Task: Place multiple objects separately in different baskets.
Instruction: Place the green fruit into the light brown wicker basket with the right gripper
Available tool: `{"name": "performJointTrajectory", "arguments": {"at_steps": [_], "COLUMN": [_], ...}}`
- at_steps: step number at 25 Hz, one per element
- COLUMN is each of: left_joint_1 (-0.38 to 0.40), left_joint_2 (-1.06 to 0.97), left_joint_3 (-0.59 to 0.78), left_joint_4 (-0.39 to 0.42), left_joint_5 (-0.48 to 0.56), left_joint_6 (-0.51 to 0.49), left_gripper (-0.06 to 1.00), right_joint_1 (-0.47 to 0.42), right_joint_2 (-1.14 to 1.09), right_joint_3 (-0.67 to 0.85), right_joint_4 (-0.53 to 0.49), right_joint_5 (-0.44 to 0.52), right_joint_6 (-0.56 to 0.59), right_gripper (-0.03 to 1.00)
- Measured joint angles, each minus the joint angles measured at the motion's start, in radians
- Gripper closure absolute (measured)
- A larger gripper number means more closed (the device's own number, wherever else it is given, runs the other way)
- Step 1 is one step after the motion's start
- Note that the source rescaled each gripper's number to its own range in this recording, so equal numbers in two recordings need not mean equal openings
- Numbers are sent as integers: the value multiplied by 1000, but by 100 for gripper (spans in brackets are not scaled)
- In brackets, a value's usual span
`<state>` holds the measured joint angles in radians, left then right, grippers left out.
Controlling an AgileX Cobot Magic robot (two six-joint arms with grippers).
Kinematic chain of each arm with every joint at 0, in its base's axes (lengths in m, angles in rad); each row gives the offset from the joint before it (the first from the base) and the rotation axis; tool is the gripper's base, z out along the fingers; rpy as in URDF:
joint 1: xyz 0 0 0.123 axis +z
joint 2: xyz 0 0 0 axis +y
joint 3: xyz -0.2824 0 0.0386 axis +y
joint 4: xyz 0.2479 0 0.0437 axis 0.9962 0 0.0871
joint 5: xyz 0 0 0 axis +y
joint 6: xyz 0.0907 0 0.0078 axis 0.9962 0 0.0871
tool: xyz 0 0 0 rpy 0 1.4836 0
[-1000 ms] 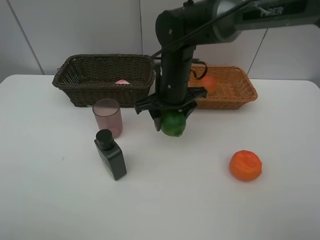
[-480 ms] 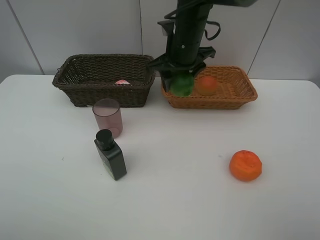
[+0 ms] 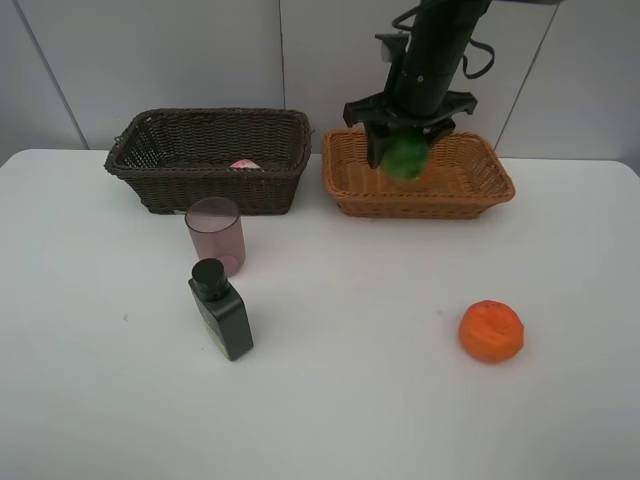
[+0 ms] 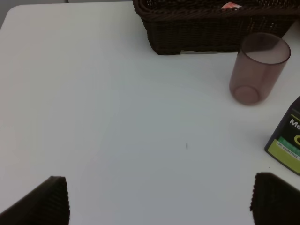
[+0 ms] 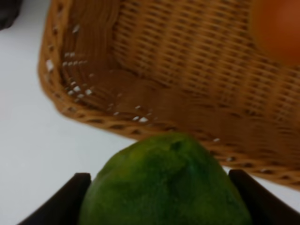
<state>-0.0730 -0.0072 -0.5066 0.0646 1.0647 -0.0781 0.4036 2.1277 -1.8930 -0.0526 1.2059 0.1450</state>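
Note:
The robot's right gripper needs to release the green lime-like fruit in the tan-orange basket's end (image 3: 354, 165) that is nearest the dark brown basket.
My right gripper (image 3: 404, 146) is shut on the green lime-like fruit (image 3: 405, 161) and holds it above the tan-orange basket (image 3: 430, 205). The right wrist view shows the fruit (image 5: 164, 183) between the jaws, the basket's woven wall (image 5: 187, 70) below, and the peach-coloured fruit (image 5: 276, 28) inside it. The orange (image 3: 491, 330), black square bottle (image 3: 222, 310) and mauve cup (image 3: 215, 234) stand on the table. The pink bottle (image 3: 244, 164) lies in the dark brown basket (image 3: 200, 185). My left gripper (image 4: 159, 206) is open and empty over the table.
The white table (image 3: 350, 400) backs onto a grey wall. The left wrist view shows the cup (image 4: 260, 68), the black bottle (image 4: 287, 140) and the dark basket (image 4: 206, 28) ahead of the left gripper. The two baskets stand side by side at the back.
My right gripper has lifted the green fruit from beside the cup and carried it back and to the right, from the table to above the tan-orange basket. Nothing else moved.

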Motion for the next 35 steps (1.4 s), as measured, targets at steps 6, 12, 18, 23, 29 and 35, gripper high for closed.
{"name": "performJointTrajectory", "arguments": {"at_steps": [6,12,18,23,29,35], "left_joint_1": [0,0,0,0,0,0], "left_joint_2": [0,0,0,0,0,0], "left_joint_3": [0,0,0,0,0,0], "left_joint_4": [0,0,0,0,0,0], "left_joint_5": [0,0,0,0,0,0], "left_joint_6": [0,0,0,0,0,0], "left_gripper": [-6,-6,-6,-6,-6,-6], "right_joint_1": [-79,-80,-79,-68,-44,-44], "right_joint_2": [1,50,131,160,178,188], "right_joint_3": [0,0,0,0,0,0], "right_joint_4": [-2,47,81,80,90,90], "right_joint_5": [-190,-387,-492,-532,-551,-551], "right_joint_6": [-1,-1,-1,-1,-1,-1], "right_gripper": [53,53,53,53,53,35]}}
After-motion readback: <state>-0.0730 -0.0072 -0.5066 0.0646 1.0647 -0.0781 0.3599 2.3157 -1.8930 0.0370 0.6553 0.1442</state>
